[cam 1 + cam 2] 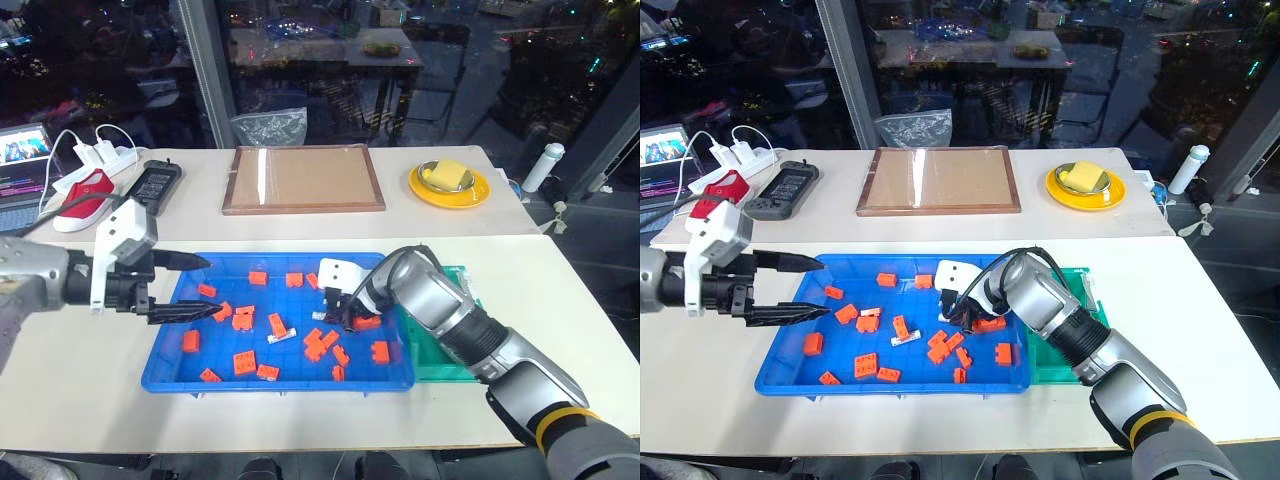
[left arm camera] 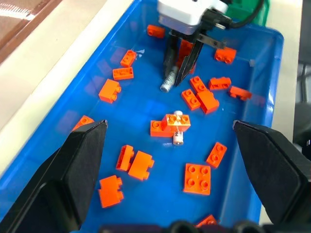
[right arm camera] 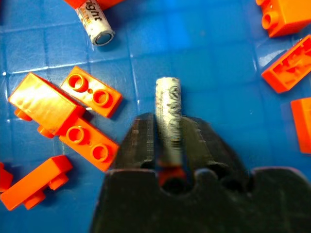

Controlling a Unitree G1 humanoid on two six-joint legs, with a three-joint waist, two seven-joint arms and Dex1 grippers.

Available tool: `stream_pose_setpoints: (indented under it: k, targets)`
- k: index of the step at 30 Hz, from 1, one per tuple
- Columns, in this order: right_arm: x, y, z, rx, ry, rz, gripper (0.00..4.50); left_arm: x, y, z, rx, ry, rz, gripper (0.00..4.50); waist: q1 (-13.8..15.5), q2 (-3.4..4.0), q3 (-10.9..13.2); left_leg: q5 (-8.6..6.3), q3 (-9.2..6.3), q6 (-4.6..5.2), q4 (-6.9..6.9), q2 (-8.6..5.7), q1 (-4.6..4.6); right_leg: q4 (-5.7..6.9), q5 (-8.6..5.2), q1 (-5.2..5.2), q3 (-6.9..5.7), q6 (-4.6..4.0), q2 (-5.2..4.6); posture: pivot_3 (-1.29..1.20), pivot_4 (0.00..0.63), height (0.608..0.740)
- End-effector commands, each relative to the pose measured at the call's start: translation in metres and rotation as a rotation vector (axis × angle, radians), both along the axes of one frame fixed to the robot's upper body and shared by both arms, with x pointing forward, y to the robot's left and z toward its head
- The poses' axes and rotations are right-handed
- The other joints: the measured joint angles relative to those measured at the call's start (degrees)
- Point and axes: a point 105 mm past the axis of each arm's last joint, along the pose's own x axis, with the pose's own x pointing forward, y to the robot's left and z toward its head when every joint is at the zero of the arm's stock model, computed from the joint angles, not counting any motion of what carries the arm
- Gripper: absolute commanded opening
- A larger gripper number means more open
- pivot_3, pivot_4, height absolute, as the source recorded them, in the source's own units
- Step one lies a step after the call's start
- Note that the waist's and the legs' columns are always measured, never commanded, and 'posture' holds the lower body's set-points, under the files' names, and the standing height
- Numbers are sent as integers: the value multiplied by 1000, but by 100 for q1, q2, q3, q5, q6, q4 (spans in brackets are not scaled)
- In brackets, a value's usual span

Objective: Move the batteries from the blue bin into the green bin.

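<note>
The silver-grey battery will drop from my right gripper in the back half of the green bin (image 1: 437, 308), near the blue bin.
The blue bin (image 1: 290, 372) lies in front of me, strewn with orange bricks. My right gripper (image 1: 336, 318) reaches down into its right half. In the right wrist view it is shut on a silver-grey battery (image 3: 168, 104) that lies on the bin floor and sticks out past the fingertips. A second battery (image 3: 95, 22) lies close by, partly under an orange brick (image 2: 176, 121). My left gripper (image 1: 206, 288) hovers open over the bin's left edge, holding nothing. The green bin (image 1: 442, 356) sits against the blue bin's right side, largely hidden by my right arm.
Behind the blue bin are a brown wooden framed board (image 1: 303, 178) and a yellow plate (image 1: 449, 185). At the back left stand a black device (image 1: 152, 180), a white power strip (image 1: 100, 160) and a laptop (image 1: 22, 160). A white bottle (image 1: 543, 166) is at the far right.
</note>
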Motion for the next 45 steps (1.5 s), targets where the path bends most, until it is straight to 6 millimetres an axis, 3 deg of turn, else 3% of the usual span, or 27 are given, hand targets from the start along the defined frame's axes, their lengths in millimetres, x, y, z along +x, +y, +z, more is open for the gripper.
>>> stream_pose_setpoints:
  k: [1, 7, 9, 13, 19, 27, 32, 35, 39, 45]
  targets:
    - [-2, 4, 3, 11, -19, 21, 248, 2, 4, 16, -31, -118, 23, 4500, 9, -1, -1, 0, 0, 0, 0, 0, 0, 0, 0, 0, 0, 0, 0, 0, 150, 740]
    - [3, 6, 19, 47, -50, 12, 248, 9, 9, 15, -98, -147, 96, 4500, 12, -2, -1, 0, 0, 0, 0, 0, 1, 0, 1, 0, 0, -2, -1, 0, 150, 740]
    - [1, 6, 22, 50, -47, 24, 248, 13, 11, 27, -181, -275, 123, 4500, 13, -2, -1, 0, -1, 0, 0, 0, 0, 0, 1, 0, 0, -2, -1, 0, 150, 740]
    - [3, 7, 40, 101, -53, 34, 248, 20, 33, 14, -118, -290, 232, 4500, -9, -3, -2, 0, 0, 0, -1, 2, 1, 2, 6, -1, -3, -9, 0, 0, 150, 740]
    - [2, -4, 55, 127, -60, 32, 248, 16, 46, 27, -253, -320, 185, 4500, 26, -4, -3, 0, -1, 0, -1, 2, 0, -2, 6, -1, -5, -10, 0, 0, 150, 740]
    - [-12, -45, 101, 218, -25, 29, 248, -11, 44, -18, -90, -194, 25, 4500, 28, -3, -2, 0, 3, 0, -8, 2, -1, -12, 6, -1, -5, -10, -4, 0, 150, 740]
    - [-14, -86, 133, 272, -44, -72, 248, -20, 40, -25, -116, -208, -47, 4500, 37, -3, -2, 0, 6, -1, -10, 4, -1, -22, 4, 1, -5, -13, -3, 0, 150, 740]
    - [-13, -123, 143, 251, -69, -184, 248, -24, 38, -21, -170, -188, -88, 4500, 53, -3, -1, -1, 11, -1, -11, 2, -3, -26, 4, 0, -5, -13, -9, 0, 150, 740]
    - [-14, -153, 142, 210, -61, -295, 248, -23, 39, -22, -159, -192, -97, 4500, 51, -3, -1, -1, 16, 0, -12, 1, -2, -30, 4, 0, -5, -14, -12, 0, 150, 740]
    - [-17, -185, 113, 85, -12, -429, 248, -18, 35, -21, -185, -151, -110, 4500, 9, -2, -1, -1, 23, 0, -15, 4, 4, -28, 2, -1, -2, -16, -9, 0, 150, 740]
